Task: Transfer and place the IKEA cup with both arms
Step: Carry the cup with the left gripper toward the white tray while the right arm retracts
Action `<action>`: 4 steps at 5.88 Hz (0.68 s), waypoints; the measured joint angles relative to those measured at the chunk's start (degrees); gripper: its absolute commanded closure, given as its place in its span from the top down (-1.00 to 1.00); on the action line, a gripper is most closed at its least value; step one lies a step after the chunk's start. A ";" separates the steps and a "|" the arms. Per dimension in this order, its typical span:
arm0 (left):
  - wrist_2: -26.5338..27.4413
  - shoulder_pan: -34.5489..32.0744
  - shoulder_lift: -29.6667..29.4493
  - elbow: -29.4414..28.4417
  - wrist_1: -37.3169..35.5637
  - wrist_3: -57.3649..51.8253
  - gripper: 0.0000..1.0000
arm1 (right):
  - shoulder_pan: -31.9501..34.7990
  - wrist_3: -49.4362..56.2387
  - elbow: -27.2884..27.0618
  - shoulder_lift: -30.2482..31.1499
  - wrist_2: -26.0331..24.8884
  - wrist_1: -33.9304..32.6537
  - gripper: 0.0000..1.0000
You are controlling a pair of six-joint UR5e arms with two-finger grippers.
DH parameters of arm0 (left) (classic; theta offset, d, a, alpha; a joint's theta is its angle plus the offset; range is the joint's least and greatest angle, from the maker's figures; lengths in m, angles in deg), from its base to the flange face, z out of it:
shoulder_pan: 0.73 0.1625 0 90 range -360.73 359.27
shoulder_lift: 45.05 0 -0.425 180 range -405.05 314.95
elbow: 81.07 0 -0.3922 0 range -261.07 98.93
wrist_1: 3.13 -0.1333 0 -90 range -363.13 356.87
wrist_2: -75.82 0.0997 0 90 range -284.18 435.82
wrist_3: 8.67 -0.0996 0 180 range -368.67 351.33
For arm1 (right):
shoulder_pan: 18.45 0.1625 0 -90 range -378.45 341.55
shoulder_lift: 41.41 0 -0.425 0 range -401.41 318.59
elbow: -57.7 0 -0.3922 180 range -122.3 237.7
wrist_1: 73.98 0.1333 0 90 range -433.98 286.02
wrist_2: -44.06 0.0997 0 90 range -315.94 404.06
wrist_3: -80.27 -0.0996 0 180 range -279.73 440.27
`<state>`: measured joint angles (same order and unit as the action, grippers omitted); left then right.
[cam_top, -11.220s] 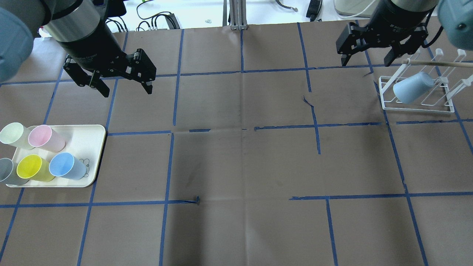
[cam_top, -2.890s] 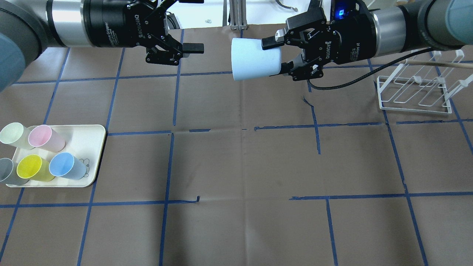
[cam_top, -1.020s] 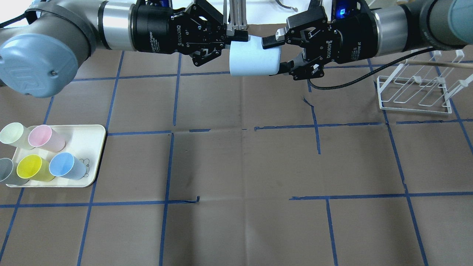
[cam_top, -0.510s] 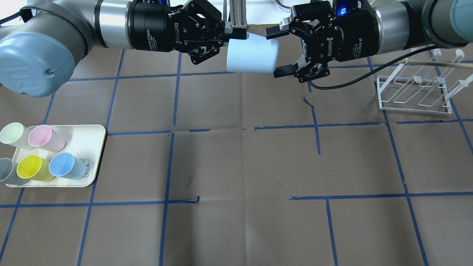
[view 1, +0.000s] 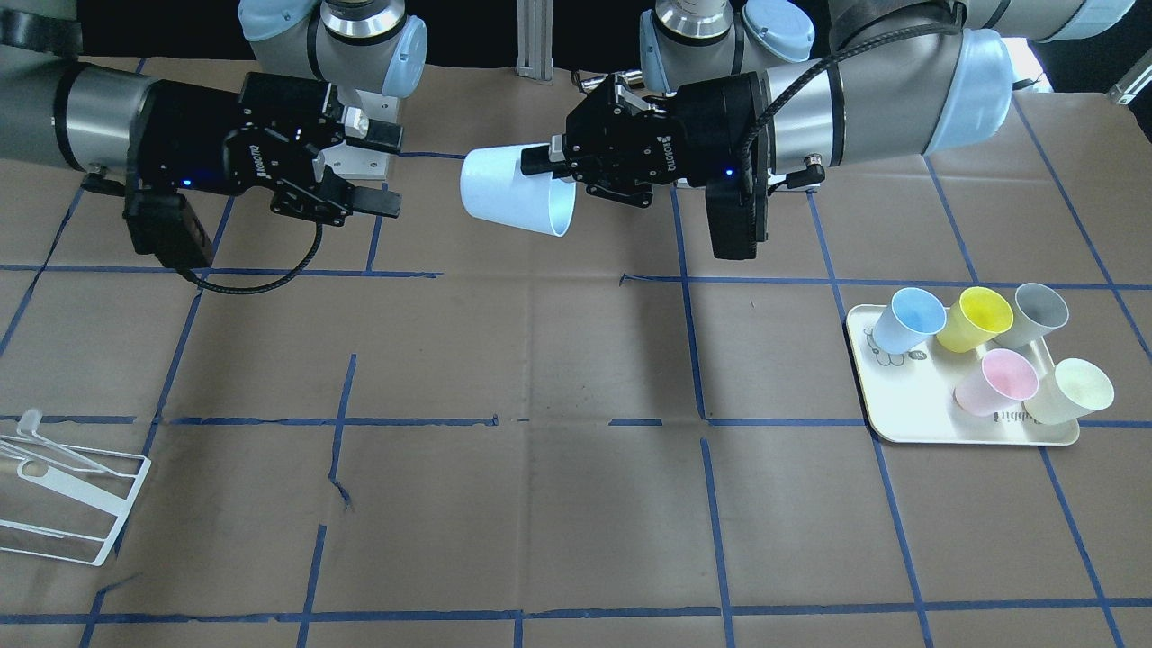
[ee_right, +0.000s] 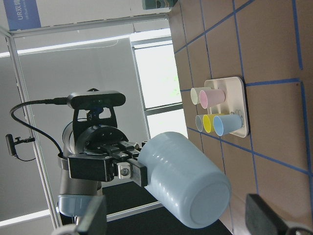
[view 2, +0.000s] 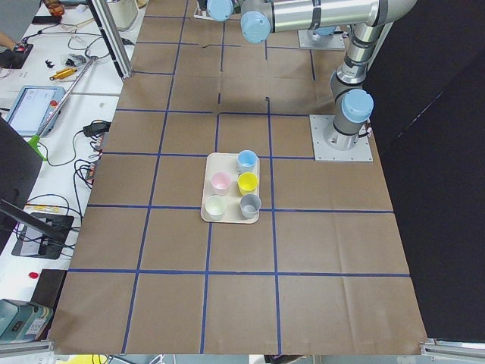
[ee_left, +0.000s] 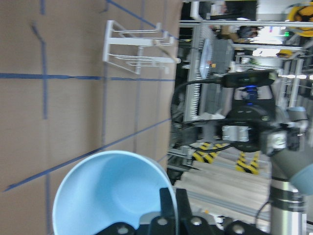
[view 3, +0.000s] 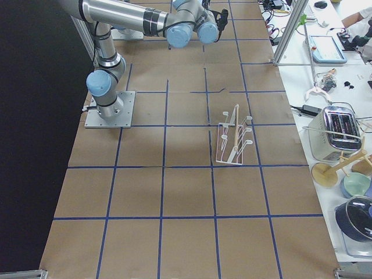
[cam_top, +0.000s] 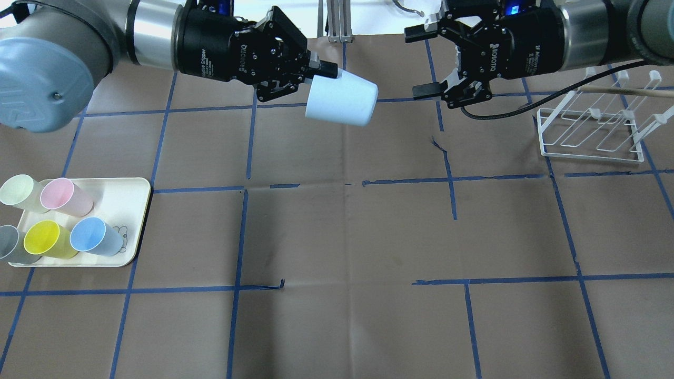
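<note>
The robot's left gripper should release the light-blue IKEA cup on the cream tray's empty corner [view 1: 909, 400] next to the pink cup.
The pale light-blue IKEA cup [cam_top: 342, 100] hangs on its side above the back middle of the table. My left gripper [cam_top: 321, 73] is shut on its rim, one finger inside the mouth. In the front view the cup [view 1: 508, 193] sits in the left gripper [view 1: 540, 166]. My right gripper [cam_top: 413, 66] is open and empty, a short way to the right of the cup's base. In the front view the right gripper [view 1: 391, 171] stands apart from the cup. The left wrist view looks into the cup [ee_left: 107, 196]. The right wrist view shows its base [ee_right: 186, 181].
A cream tray [cam_top: 131, 195] at the left holds a second light-blue cup [cam_top: 95, 237] and pink, yellow, grey and pale green cups. A white wire rack [cam_top: 592, 131] stands empty at the back right. Brown paper with blue tape lines covers the table.
The right gripper let go of the cup, opened and drew back to the right. The left gripper, shut on the rim, has carried the cup a little to the left and tilted it.
</note>
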<state>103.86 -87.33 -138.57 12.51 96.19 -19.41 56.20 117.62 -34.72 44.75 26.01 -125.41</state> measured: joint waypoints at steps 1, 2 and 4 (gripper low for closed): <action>13.35 1.15 0.18 -0.07 -0.17 0.01 -0.93 | -1.99 -0.42 -0.09 -0.07 -3.53 -1.16 1.00; 28.46 1.71 0.41 -0.15 -0.61 0.05 -0.93 | -2.71 -6.47 0.19 0.14 -12.01 -7.60 1.00; 54.16 2.94 -0.79 0.63 -6.59 -0.11 -0.92 | 2.47 -30.56 0.45 0.41 -33.25 -31.84 1.00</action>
<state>158.02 -84.39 -139.36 13.14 89.60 -19.53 58.67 87.06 -34.27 45.16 -7.24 -157.25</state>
